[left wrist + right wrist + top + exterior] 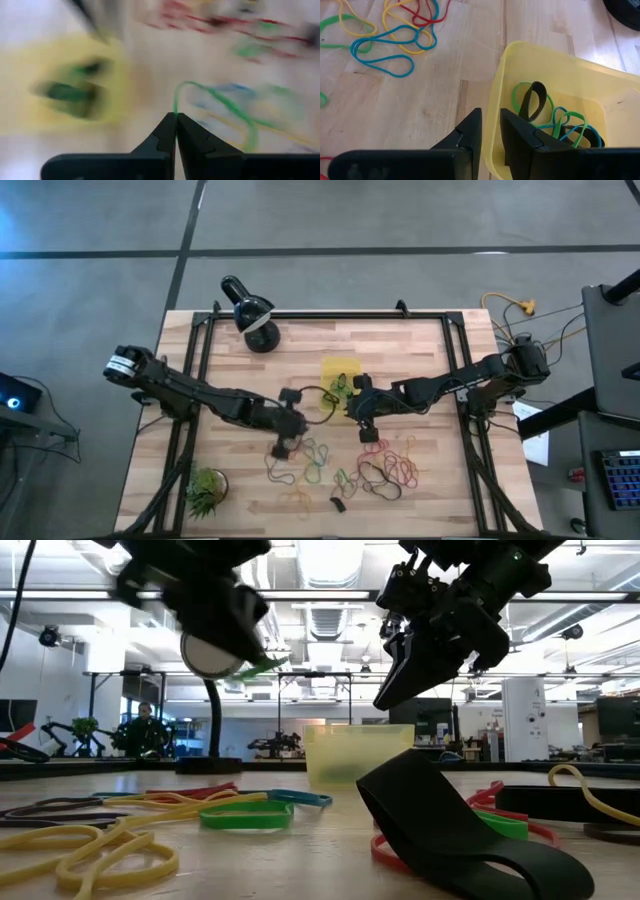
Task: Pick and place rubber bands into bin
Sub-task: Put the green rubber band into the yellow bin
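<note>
Next, my left gripper releases the green rubber band, now raised just beside the bin, on top of the black rubber bands inside the yellow bin (338,391) (76,94).
The yellow bin (335,366) (560,70) stands mid-table with green, blue and black rubber bands (547,114) inside. Many loose rubber bands (345,467) (150,830) lie on the wood nearer the front edge. My left gripper (305,420) (176,116) is raised just left of the bin, shut on a green rubber band (227,107). My right gripper (357,406) (490,116) hovers over the bin's near right corner with a narrow gap between its fingers. In the low view its tip (383,700) stands just above the bin's rim (355,728). My left gripper pinches the green rubber band at one point of its loop (175,102) between the very tips of its two fingers. The fingers slant downward. The rest of the loop curves away beyond the tips, and the low view shows the band (262,666) well above the table.
A black domed lamp (252,315) stands at the far edge and a small green plant (205,490) at the near left corner. A wide black band (450,830) lies close to the low camera. Dark frame rails (195,370) run along both table sides.
</note>
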